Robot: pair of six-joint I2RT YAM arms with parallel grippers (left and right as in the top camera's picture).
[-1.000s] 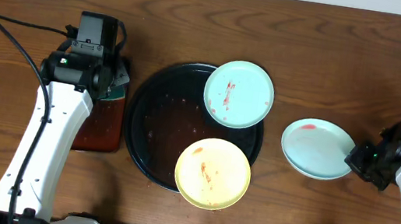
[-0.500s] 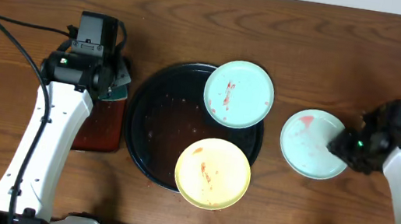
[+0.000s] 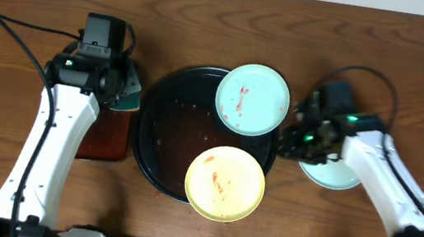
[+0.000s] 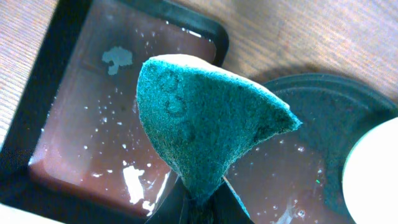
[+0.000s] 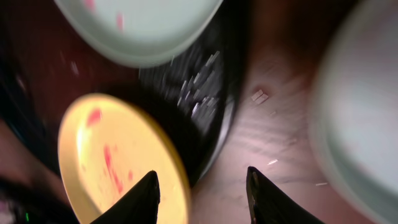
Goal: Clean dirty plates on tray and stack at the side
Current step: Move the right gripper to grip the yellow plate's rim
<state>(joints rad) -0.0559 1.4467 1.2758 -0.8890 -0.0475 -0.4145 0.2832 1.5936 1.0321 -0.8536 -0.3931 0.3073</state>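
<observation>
My right gripper is going to close on the yellow plate's rim (image 3: pixel 264 177) (image 5: pixel 185 191), on the side that faces the mint-green plate lying on the table.
The round black tray (image 3: pixel 162 132) holds a mint-green plate (image 3: pixel 252 99) with red smears on its upper right rim and a yellow plate (image 3: pixel 225 183) with red smears at its lower right. A second mint-green plate (image 3: pixel 335 176) lies on the table to the right, partly under my right arm. My right gripper (image 3: pixel 290 139) is open and empty between that plate and the tray's right rim. The right wrist view shows the yellow plate (image 5: pixel 106 155), both mint plates (image 5: pixel 137 25) (image 5: pixel 360 106) and the open fingers (image 5: pixel 202 171). My left gripper (image 3: pixel 120 89) is shut on a teal sponge (image 4: pixel 205 124).
A small rectangular black tray (image 3: pixel 102 132) with a shiny reddish-brown bottom dotted with water drops lies left of the round tray, under the sponge; it shows in the left wrist view (image 4: pixel 87 124). A black cable (image 3: pixel 16 33) runs across the table's left side.
My right gripper has left the mint plate's right edge and swung left over it to the tray's right rim. That plate shifted slightly left. The left arm has barely moved.
</observation>
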